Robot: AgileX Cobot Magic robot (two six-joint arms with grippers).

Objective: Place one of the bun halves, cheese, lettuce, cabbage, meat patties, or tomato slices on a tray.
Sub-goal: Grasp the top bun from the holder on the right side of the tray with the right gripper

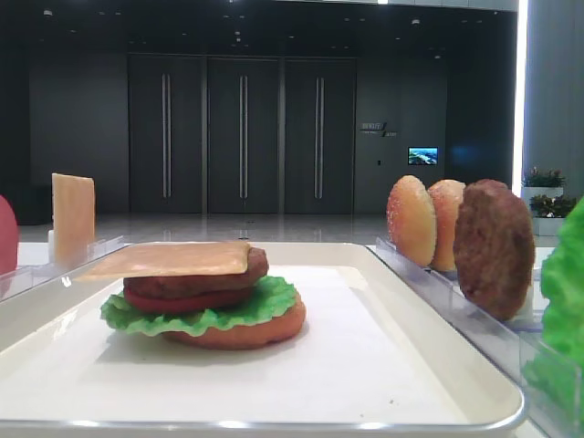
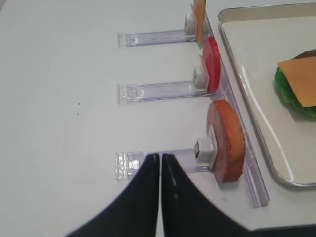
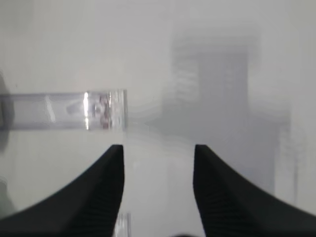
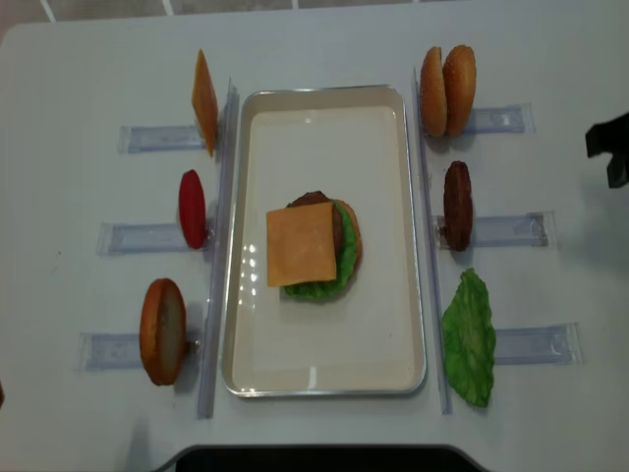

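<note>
The robot's right gripper will next move to the sesame bun half nearest the cream tray and close on that bun half's top edge (image 4: 433, 90).
The cream tray (image 4: 324, 339) holds a stack topped by a cheese slice (image 4: 302, 244) over patty, tomato, lettuce and a flat bun. Left of it stand racked cheese (image 4: 204, 101), a tomato slice (image 4: 193, 208) and a smooth bun (image 2: 227, 140). On the right are two sesame bun halves (image 4: 447, 90), a meat patty (image 4: 457, 205) and lettuce (image 4: 470, 337). My left gripper (image 2: 160, 157) is shut and empty above the smooth bun's rack. My right gripper (image 3: 158, 148) stands open over bare table, holding nothing.
Clear plastic racks (image 4: 147, 138) lie on both sides of the tray, and long clear rails (image 4: 218, 246) run along its edges. One rack end (image 3: 103, 109) lies ahead of the right gripper. Part of the right arm (image 4: 609, 149) shows at the table's right edge.
</note>
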